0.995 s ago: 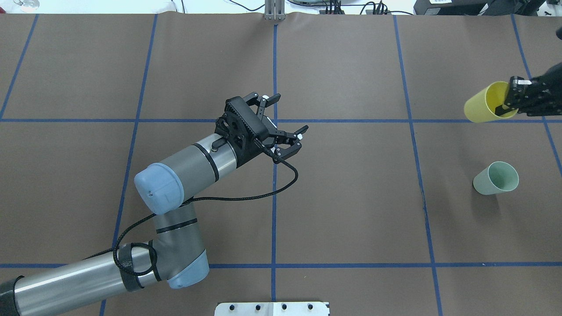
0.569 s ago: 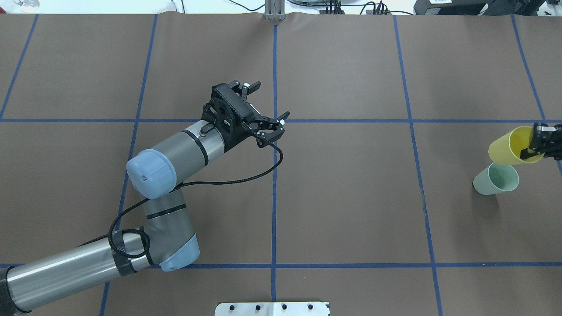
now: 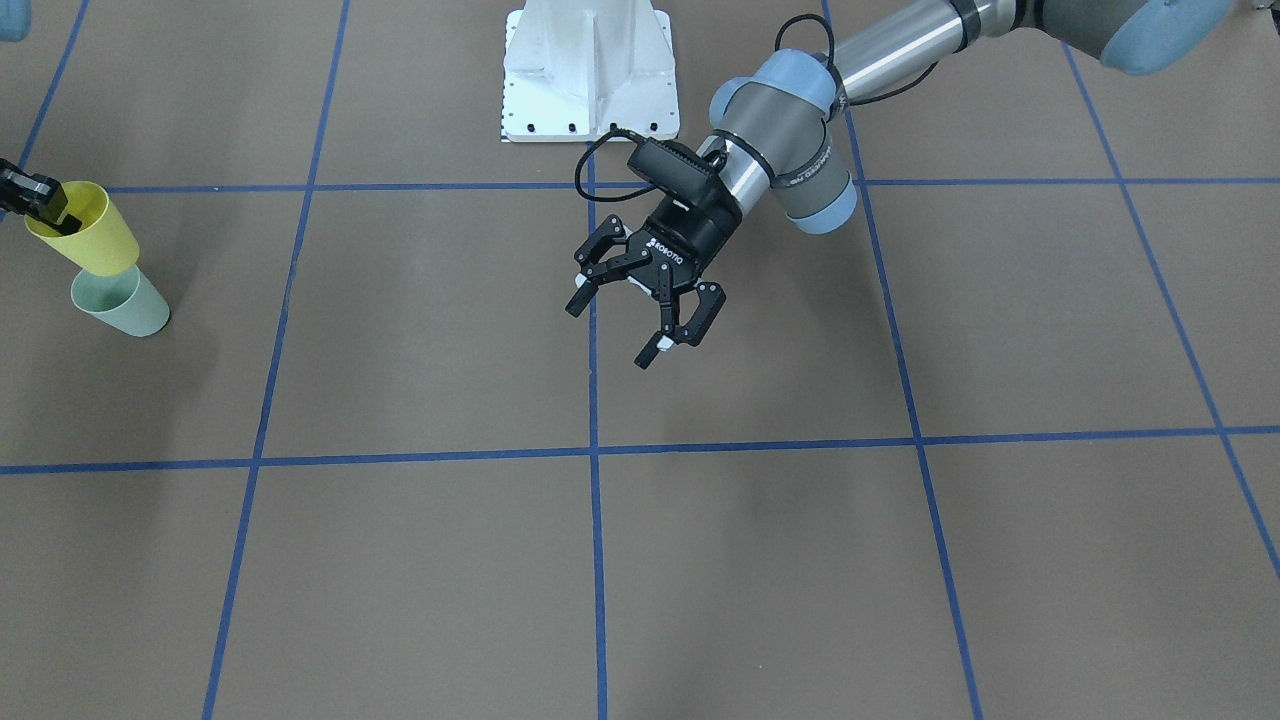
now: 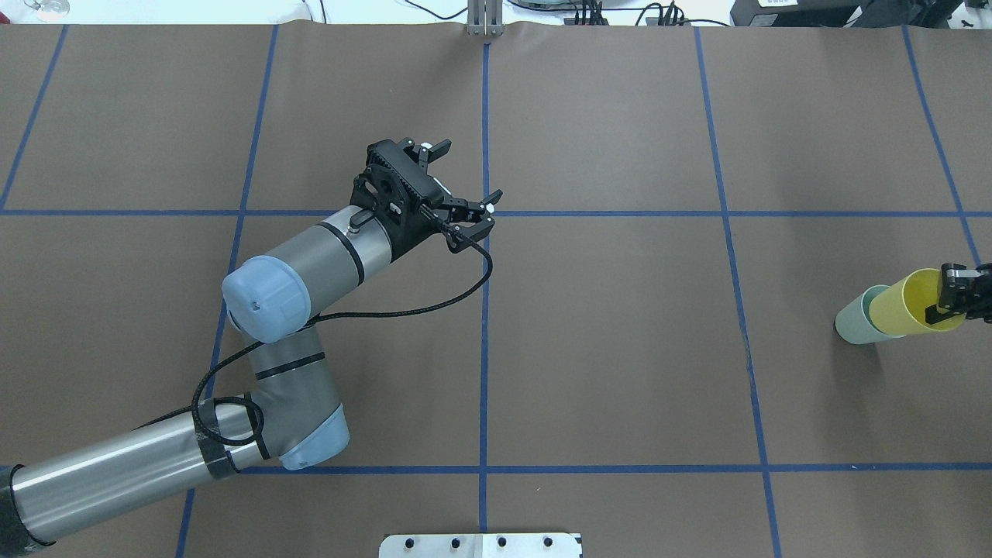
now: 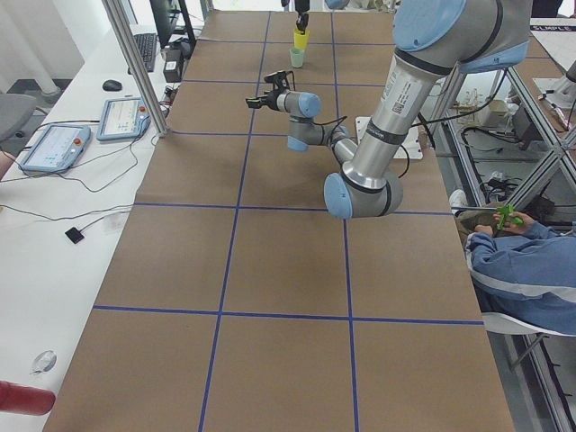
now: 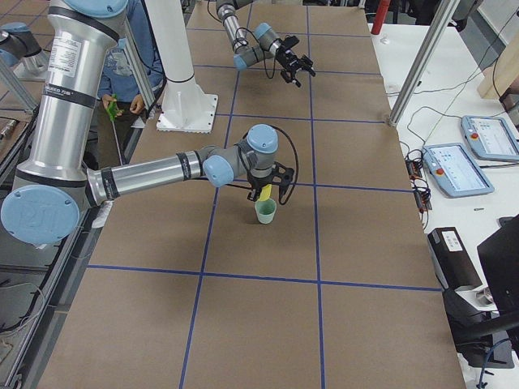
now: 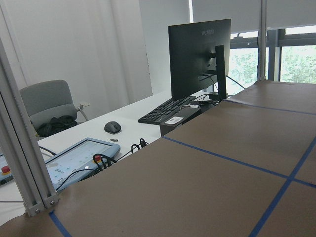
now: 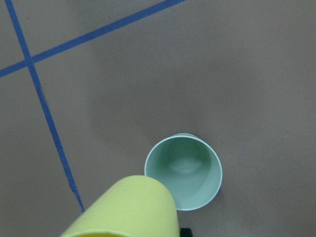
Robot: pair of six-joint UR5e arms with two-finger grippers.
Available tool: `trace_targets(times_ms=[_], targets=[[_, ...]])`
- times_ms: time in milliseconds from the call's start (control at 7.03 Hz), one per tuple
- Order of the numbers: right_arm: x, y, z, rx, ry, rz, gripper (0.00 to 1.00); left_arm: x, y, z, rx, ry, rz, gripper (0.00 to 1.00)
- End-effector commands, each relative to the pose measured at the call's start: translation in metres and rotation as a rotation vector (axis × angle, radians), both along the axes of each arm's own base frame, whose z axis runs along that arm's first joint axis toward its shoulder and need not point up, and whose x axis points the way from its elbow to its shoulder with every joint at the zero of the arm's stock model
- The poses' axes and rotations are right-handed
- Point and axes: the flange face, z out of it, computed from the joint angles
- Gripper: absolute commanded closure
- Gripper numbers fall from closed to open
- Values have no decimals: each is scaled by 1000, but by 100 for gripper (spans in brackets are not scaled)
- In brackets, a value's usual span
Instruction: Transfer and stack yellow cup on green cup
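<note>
Next, my right gripper lets go of the yellow cup inside the opening of the upright green cup (image 3: 108, 288) (image 8: 183, 172).
The yellow cup (image 4: 899, 306) hangs tilted in my right gripper (image 4: 950, 299), which is shut on its rim at the table's right edge. Its base is just over the mouth of the green cup (image 4: 851, 321), which stands upright on the table. In the right wrist view the yellow cup (image 8: 126, 210) is above and beside the open green cup (image 8: 185, 173), not inside it. In the front view the yellow cup (image 3: 88, 238) sits right above the green cup (image 3: 122, 302). My left gripper (image 4: 470, 170) is open and empty, in the air near the table's middle.
The brown table cover carries a grid of blue tape lines (image 4: 484, 310). The white base plate (image 3: 590, 70) is at the robot's side. Control tablets (image 6: 486, 138) and a monitor (image 7: 200, 54) stand off the table. A seated person (image 5: 522, 261) is beside the robot.
My right gripper has carried the yellow cup toward the robot's side, from well beyond the green cup to just over its mouth. My left arm has drawn back to the left, its gripper still open.
</note>
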Motion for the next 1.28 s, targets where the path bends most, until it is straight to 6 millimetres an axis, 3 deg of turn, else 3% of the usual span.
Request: trace_targets(times_ms=[0, 426, 853, 1137], targets=[[-5, -5, 21, 0, 10, -38, 100, 2, 0, 3, -6, -3, 1, 0], [-3, -7, 26, -11, 7, -37, 100, 3, 2, 0, -8, 7, 6, 0], [16, -29, 33, -22, -34, -2, 100, 3, 3, -4, -5, 15, 7, 0], [12, -37, 34, -13, -34, -10, 100, 3, 3, -4, -6, 14, 7, 0]])
